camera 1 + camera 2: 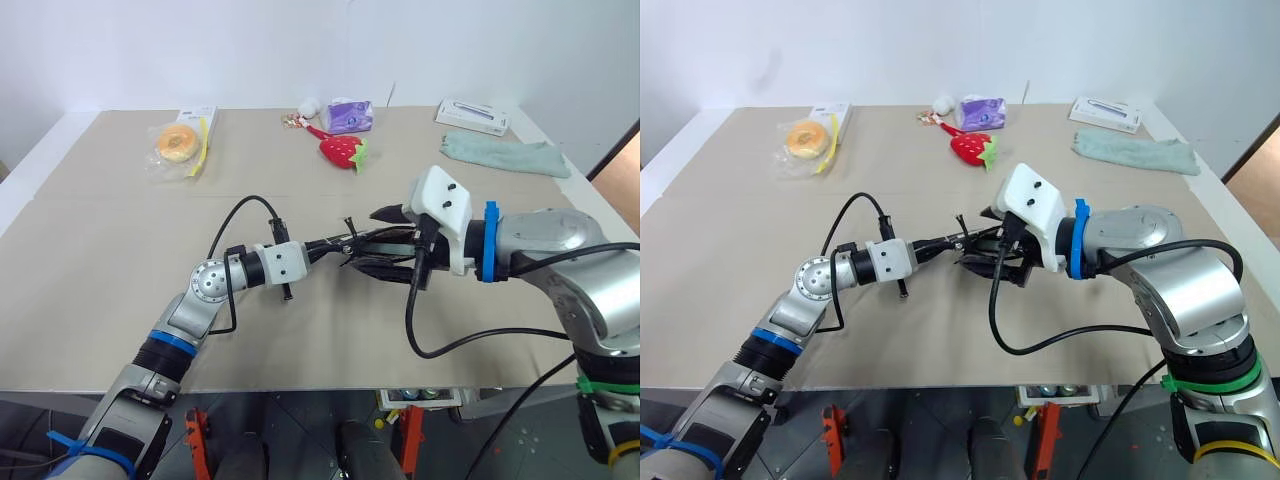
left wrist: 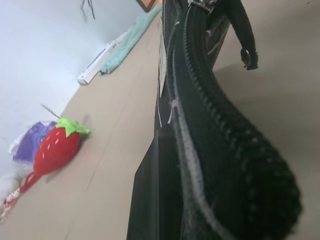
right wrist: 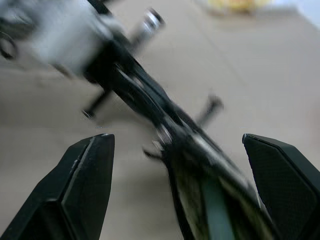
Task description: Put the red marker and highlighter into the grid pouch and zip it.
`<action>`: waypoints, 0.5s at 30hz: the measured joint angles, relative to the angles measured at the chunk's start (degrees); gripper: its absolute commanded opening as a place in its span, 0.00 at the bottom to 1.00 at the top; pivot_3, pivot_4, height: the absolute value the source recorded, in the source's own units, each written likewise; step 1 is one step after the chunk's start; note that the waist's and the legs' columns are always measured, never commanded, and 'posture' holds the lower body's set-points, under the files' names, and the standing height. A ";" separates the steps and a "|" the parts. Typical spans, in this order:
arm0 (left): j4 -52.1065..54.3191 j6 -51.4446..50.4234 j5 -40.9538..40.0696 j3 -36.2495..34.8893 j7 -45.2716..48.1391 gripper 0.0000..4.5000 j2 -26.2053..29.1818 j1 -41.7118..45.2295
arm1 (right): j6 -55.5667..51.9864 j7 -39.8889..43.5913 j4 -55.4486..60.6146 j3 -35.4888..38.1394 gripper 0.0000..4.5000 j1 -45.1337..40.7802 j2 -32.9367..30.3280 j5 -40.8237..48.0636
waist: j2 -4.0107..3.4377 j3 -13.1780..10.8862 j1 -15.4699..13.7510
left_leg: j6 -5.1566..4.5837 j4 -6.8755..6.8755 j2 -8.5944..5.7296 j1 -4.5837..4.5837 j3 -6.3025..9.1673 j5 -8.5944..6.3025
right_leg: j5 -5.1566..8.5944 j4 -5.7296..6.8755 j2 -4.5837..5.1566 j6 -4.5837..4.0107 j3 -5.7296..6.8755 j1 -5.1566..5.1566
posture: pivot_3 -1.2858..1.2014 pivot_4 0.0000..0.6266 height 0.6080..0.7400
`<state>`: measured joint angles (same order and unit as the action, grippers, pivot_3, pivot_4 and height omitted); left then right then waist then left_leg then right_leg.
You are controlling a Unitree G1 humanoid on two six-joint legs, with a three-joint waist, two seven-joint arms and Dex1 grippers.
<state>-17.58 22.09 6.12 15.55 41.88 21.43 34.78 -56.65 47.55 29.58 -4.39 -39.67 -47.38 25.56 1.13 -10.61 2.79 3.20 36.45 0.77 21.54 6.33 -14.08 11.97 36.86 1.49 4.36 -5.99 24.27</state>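
The pouch's opening gapes beyond the zipper pull by my left gripper, so my right gripper should take hold of the zipper pull [image 3: 165, 137] and pull it to the pouch's loose end.
The grid pouch [image 1: 372, 262], black fabric with a zipper, hangs a little above the middle of the table. My left gripper [image 1: 335, 246] is shut on its near end; the left wrist view looks along its zipper teeth [image 2: 210, 130] to the dark pull [image 2: 248, 55]. My right gripper [image 3: 176, 137] is open, its two fingers spread on either side of the pouch's other end without touching it. A pale greenish shape [image 3: 211, 200] lies in the pouch's mouth; I cannot tell whether it is the highlighter. The red marker is hidden.
At the back of the table lie a strawberry toy [image 1: 342, 150], a purple packet [image 1: 350, 116], a bagged doughnut [image 1: 178, 143], a teal cloth [image 1: 505, 153] and a white box [image 1: 472, 116]. The table's front edge [image 1: 300, 385] runs below both arms.
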 measured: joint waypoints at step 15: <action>0.00 -0.03 -0.17 -0.26 -0.07 0.00 0.23 0.01 | -1.27 -3.86 -3.71 -5.50 0.80 -1.58 6.08 -0.16 | 0.00 0.00 0.00 | -0.02 -0.01 0.04 -0.01 0.01 -0.01 | 0.02 0.00 -0.05 -0.05 0.03 0.00 | 0.52 0.24 1.00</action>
<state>-17.58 22.06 5.96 15.29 41.82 21.66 34.78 -57.93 43.70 25.86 -9.88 -41.24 -41.31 25.40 1.13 -10.61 2.78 3.18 36.44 0.82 21.53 6.34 -14.09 11.98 36.86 1.44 4.31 -5.96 24.28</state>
